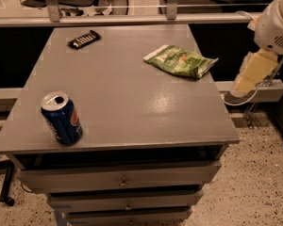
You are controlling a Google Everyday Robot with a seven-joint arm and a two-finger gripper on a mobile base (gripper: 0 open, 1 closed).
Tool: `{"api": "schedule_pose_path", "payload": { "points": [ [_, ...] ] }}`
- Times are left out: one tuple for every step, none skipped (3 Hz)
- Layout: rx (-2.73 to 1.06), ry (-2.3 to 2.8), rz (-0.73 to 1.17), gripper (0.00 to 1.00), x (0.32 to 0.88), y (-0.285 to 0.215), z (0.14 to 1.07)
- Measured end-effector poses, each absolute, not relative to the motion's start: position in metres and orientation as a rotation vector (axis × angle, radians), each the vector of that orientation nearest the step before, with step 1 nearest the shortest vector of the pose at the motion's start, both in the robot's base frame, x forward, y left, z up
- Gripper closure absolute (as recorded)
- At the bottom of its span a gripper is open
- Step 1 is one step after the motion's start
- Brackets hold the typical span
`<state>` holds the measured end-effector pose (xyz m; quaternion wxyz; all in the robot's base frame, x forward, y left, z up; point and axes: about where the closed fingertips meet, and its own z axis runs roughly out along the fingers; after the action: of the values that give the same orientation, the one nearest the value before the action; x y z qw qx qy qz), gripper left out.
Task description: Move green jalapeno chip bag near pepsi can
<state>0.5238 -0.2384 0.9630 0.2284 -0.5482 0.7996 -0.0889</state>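
The end (204, 64) of the green jalapeno chip bag that lies closest to my arm, by the side edge of the table, is the place my gripper will close on.
The green jalapeno chip bag (181, 61) lies flat on the grey tabletop (127, 98), at the far right, near the table's right edge. The pepsi can (62, 118), blue with a silver top, stands upright at the front left corner. My arm (276, 25) is white and hangs at the right edge of the view, off the table. My gripper (243, 84) hangs below it, beside the table's right edge. It is to the right of the bag, apart from it, and far from the can.
A dark flat candy bar wrapper (84, 39) lies at the table's back left. Drawers (122, 180) sit under the tabletop. A railing (132, 18) runs behind the table. The speckled floor (254, 182) lies to the right.
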Motion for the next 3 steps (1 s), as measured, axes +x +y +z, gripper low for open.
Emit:
{"api": "schedule_pose_path", "payload": {
  "points": [
    [-1.381, 2.171, -0.196, 0.0, 0.569, -0.247, 0.955],
    [-1.265, 2.146, -0.066, 0.0, 0.61, -0.245, 0.94],
    [-1.173, 2.115, 0.101, 0.0, 0.649, -0.231, 0.916]
  ]
}}
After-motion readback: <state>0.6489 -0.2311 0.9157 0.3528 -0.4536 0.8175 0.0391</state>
